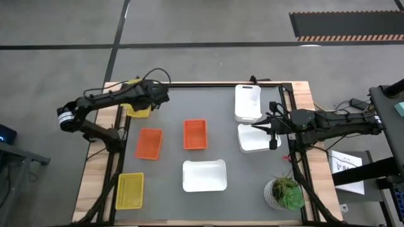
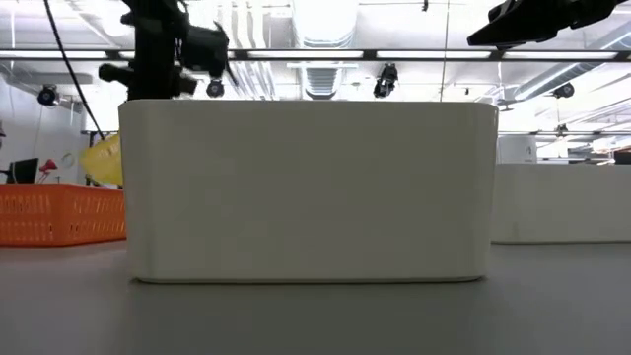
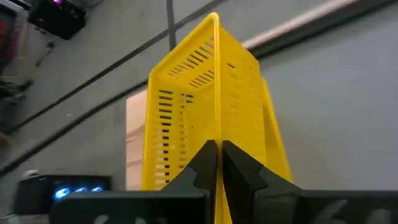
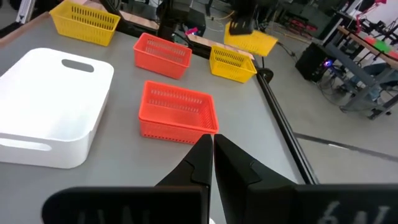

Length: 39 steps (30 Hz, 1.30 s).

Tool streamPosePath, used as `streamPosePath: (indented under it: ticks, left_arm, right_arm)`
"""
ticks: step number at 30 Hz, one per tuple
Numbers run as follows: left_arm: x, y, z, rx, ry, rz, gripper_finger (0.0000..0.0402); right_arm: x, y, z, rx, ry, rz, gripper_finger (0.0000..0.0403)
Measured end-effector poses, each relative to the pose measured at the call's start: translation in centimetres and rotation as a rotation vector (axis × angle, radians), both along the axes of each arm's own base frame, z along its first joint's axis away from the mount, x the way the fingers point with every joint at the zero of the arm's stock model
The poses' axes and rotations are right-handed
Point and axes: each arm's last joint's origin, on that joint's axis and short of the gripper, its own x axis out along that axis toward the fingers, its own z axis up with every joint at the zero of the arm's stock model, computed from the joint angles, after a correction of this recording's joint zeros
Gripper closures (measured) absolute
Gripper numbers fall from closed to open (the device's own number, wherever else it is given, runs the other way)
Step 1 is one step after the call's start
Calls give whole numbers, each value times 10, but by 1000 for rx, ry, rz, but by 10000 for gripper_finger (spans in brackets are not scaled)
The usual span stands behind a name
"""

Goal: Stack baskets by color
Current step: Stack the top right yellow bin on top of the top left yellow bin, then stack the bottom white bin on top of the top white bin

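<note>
Next, I let go of the yellow basket with my left gripper inside the other yellow basket at the table's far corner (image 1: 137,104).
My left gripper (image 3: 217,144) is shut on a yellow basket (image 4: 252,38) and holds it in the air over the table's far left corner. A second yellow basket (image 4: 233,62) rests on the table just beside and below it, and a third (image 1: 129,190) sits at the near left. Two orange baskets (image 1: 148,143) (image 1: 195,134) stand side by side left of centre. Two white baskets (image 1: 248,102) (image 1: 255,139) (image 1: 204,175) lie toward the right, and a third at the near centre. My right gripper (image 4: 211,140) is shut with nothing in it, above the middle white basket. My left gripper pinches one wall of the yellow basket at its rim (image 3: 216,127), with one finger on either side of the wall. The basket reaches away beyond the fingertips. It hangs tilted and lifted clear of the table and of the yellow basket below it.
A potted green plant (image 1: 284,193) stands at the near right corner. The table has wooden strips along its left and right edges (image 1: 95,183). Bare grey mat lies between the orange baskets and the far edge.
</note>
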Motion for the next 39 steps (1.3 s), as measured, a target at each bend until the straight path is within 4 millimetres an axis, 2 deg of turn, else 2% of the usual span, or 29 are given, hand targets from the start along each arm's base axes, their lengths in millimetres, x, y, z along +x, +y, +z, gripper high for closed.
streamPosePath:
  ticks: [7, 19, 26, 35, 39]
  left_arm:
    - [13, 7, -35, -59, 103, 4, 401]
    - [28, 15, -67, -160, 176, 12, 401]
    - [29, 15, -72, -200, 178, 14, 392]
    - [27, 13, -63, -204, 129, 13, 312]
    - [25, 8, -55, -234, 72, 4, 289]
  right_arm:
    - [0, 0, 0, 0, 0, 0, 394]
    - [0, 0, -1, 4, 2, -1, 394]
    - [0, 0, -1, 4, 3, -1, 394]
    - [0, 0, -2, 12, 6, -4, 394]
    - [0, 0, -2, 14, 12, -5, 394]
